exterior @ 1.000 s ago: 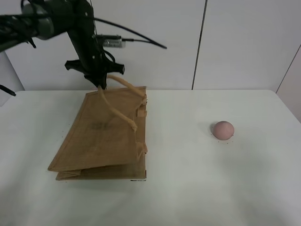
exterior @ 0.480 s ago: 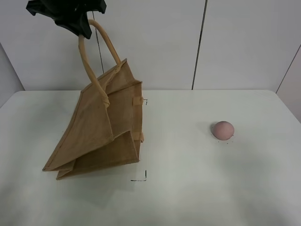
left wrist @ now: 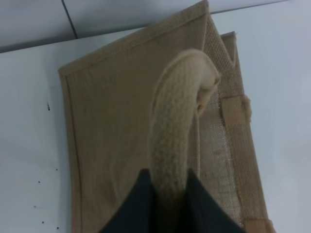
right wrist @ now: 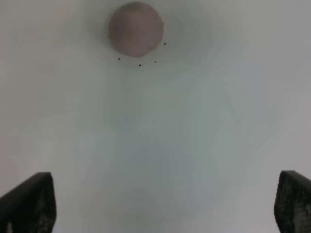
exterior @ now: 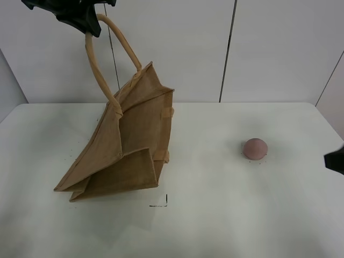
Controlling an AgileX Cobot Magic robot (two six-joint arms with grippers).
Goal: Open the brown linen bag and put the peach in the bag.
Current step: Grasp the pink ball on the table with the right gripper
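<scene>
The robot's right gripper should close on the middle of the peach [exterior: 255, 148] [right wrist: 136, 31], since the peach has to go into the brown linen bag.
The brown linen bag [exterior: 126, 150] hangs tilted by one beige loop handle [exterior: 102, 64], its bottom edge resting on the white table [exterior: 215, 215] at the left. My left gripper [exterior: 88, 27] is shut on that handle high at the top left. In the left wrist view the handle [left wrist: 177, 126] runs between the two dark fingers above the bag [left wrist: 112, 126]. The peach [exterior: 255, 148] sits on the table at the right. My right gripper [right wrist: 165, 204] is open and empty, short of the peach [right wrist: 135, 28]; a dark part of it shows at the overhead view's right edge [exterior: 336, 160].
A small black corner mark [exterior: 161, 203] is drawn on the table in front of the bag. Small black dots [right wrist: 140, 64] lie next to the peach. White wall panels [exterior: 269, 48] stand behind the table.
My left gripper has lifted the bag by its handle from lying flat to hanging tilted, and the bag has swung slightly right. My right gripper has come into view at the right edge.
</scene>
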